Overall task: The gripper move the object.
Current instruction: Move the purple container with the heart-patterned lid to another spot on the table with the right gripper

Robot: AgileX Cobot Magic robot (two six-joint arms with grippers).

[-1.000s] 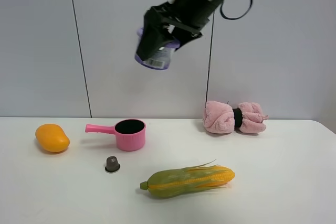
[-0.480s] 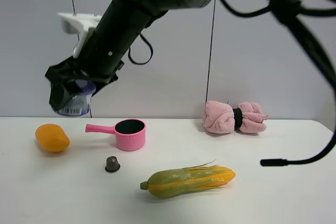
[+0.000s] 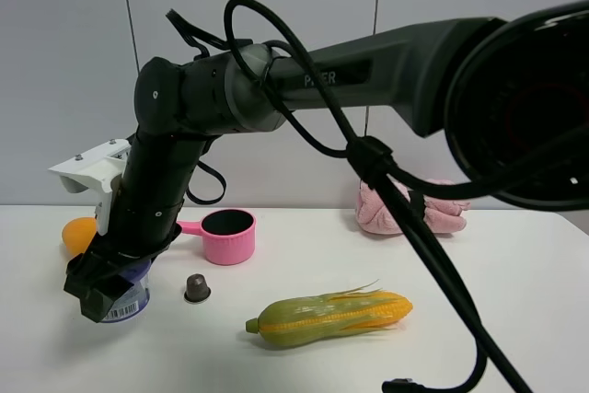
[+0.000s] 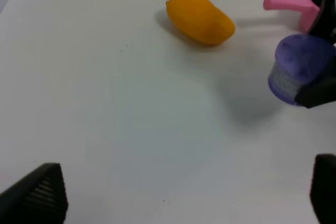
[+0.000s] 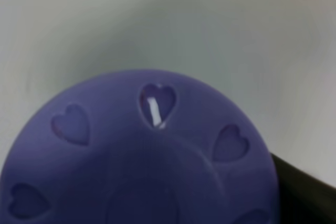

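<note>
The lilac-lidded tub, now low over the table's front, will be let go by my right gripper on the bare table point(image 3: 110, 324) just in front of the orange mango.
The object, a small clear tub point(image 3: 129, 302) with a lilac lid and a barcode label, is low over the table's left front. I cannot tell if it touches the table. My right gripper point(image 3: 109, 284), a black claw on a black arm reaching across from the right, is shut on it. The left wrist view shows the tub point(image 4: 296, 72) with a black finger point(image 4: 320, 94) against its side. The right wrist view is filled by the lid point(image 5: 142, 156) with heart-shaped dents. My left gripper point(image 4: 181, 203) is open and empty over bare table.
An orange mango point(image 3: 78, 232) lies just behind the tub, partly hidden by the arm. A pink pot point(image 3: 225, 236), a small grey-brown capsule point(image 3: 197, 287) and a corn cob point(image 3: 331, 317) lie to the right. A pink towel roll point(image 3: 437, 209) sits at the back right.
The right arm has swung from high centre to the left and down, carrying the tub from well above the table to table level in front of the mango.
</note>
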